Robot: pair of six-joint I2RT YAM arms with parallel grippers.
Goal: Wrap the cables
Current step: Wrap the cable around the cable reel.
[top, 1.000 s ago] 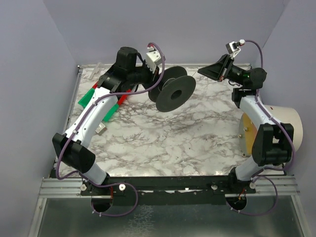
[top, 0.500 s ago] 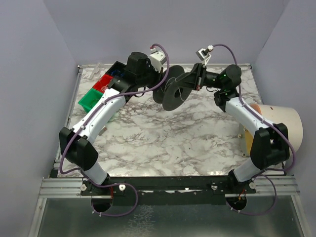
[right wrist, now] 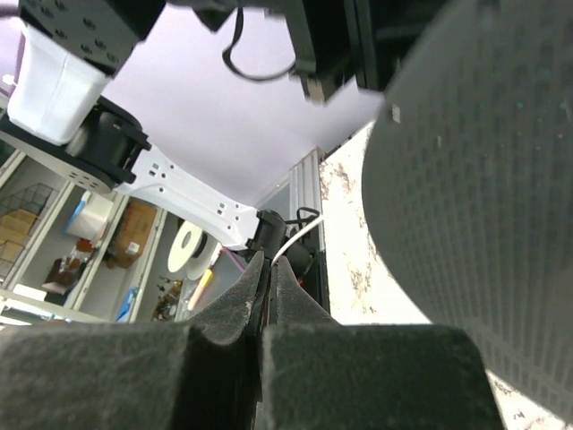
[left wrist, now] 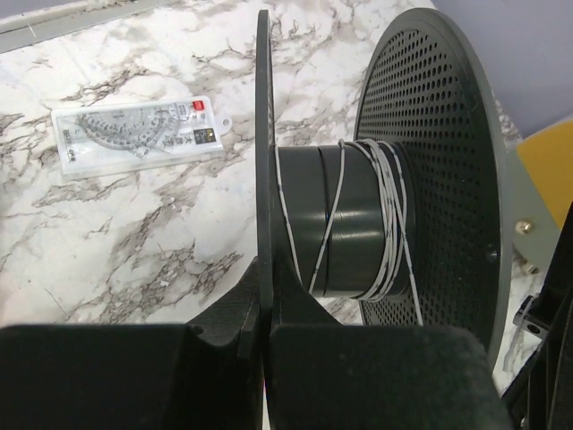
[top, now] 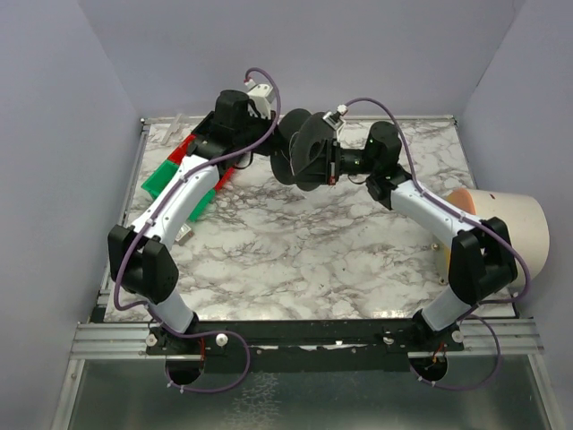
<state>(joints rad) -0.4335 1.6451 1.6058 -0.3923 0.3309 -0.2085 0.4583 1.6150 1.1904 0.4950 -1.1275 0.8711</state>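
With my right gripper twisted close against the spool's side, it should open, back off, turn straight and retake the white cable's loose end (right wrist: 307,227) before wrapping more.
A big black spool (top: 304,148) with perforated flanges hangs above the back middle of the table. My left gripper (top: 276,134) is shut on the rim of its thin near flange (left wrist: 262,179), which stands edge-on between the fingers. The cables (left wrist: 387,224) are a thin pale grey strand wound in several turns round the dark hub, bunched against the far perforated flange (left wrist: 430,152). My right gripper (top: 326,167) sits close against the spool's right side. In its wrist view the right gripper (right wrist: 269,265) is shut on a thin white strand (right wrist: 295,240), with a flange (right wrist: 483,179) filling the right.
Green (top: 166,182) and red (top: 188,149) bins lie at the left under my left arm. A tan cylinder (top: 506,224) rests at the right edge. A clear packet of drawing tools (left wrist: 134,134) lies flat on the marble (top: 304,251). Purple walls close the back and sides.
My right arm has swung from the back right corner leftward up against the spool. The left arm has drawn the spool back and turned it.
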